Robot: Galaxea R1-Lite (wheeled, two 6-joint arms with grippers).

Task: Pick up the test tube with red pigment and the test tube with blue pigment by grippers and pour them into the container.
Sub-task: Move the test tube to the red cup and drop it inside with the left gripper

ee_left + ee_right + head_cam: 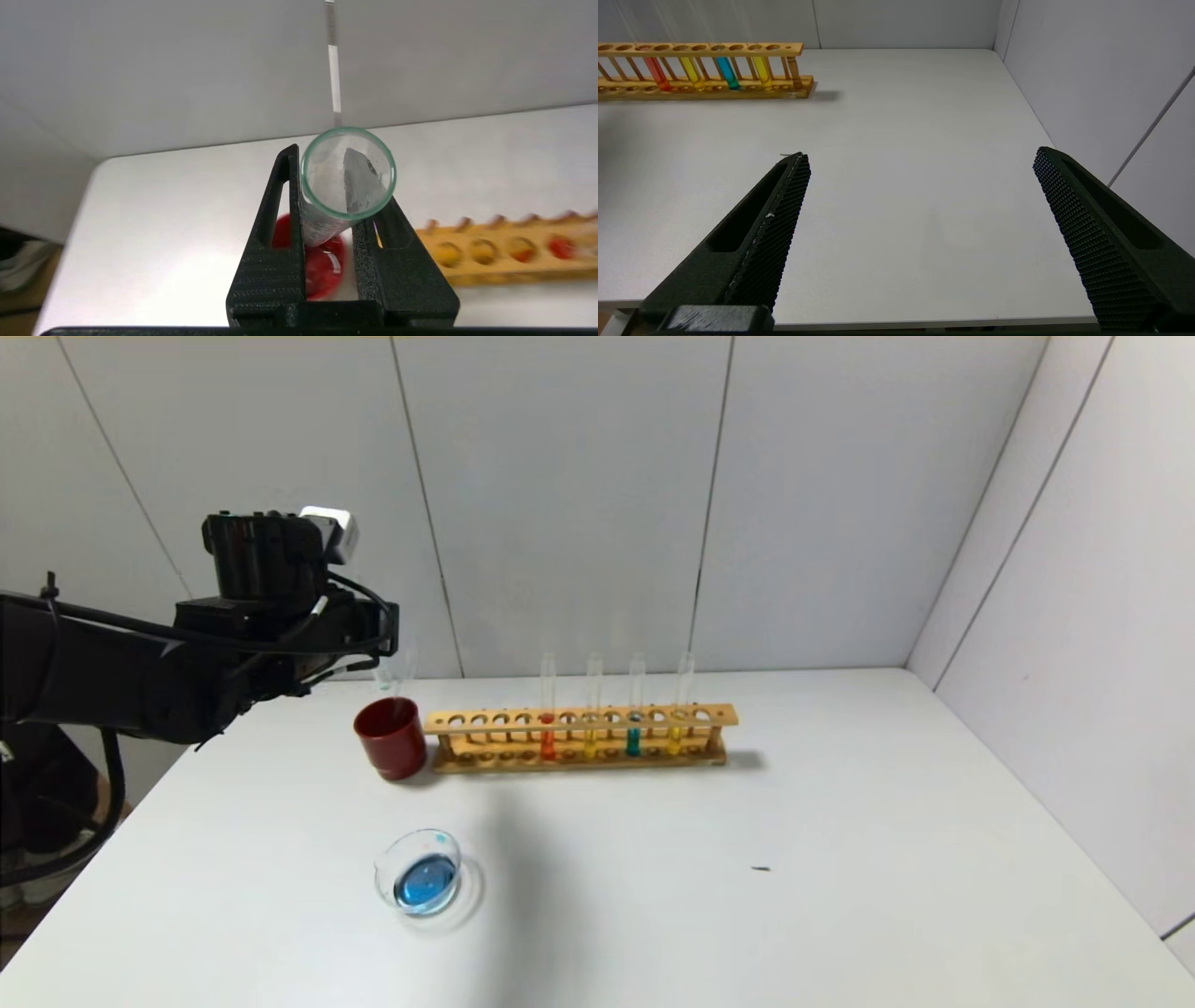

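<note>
Next, my left gripper lets go of the empty clear test tube inside the dark red cup (398,713) (321,256) next to the wooden rack.
My left gripper (392,665) is shut on an empty clear test tube (396,679), held about upright just above the dark red cup (390,739). In the left wrist view the tube's open rim (348,172) sits between the black fingers (275,261), with the cup (322,273) below. The container (448,845) stands on the table's front left and holds blue liquid. The test tube with red pigment (547,733) and a test tube with blue pigment (634,733) stand in the wooden rack (709,716); both show in the right wrist view (656,72) (726,72). My right gripper (923,156) is open, empty, well above the table's near right.
Two yellow tubes (590,735) (674,733) also stand in the rack, which sits right beside the red cup. Grey walls close the back and the right side. A small dark speck (761,869) lies on the white table (840,896).
</note>
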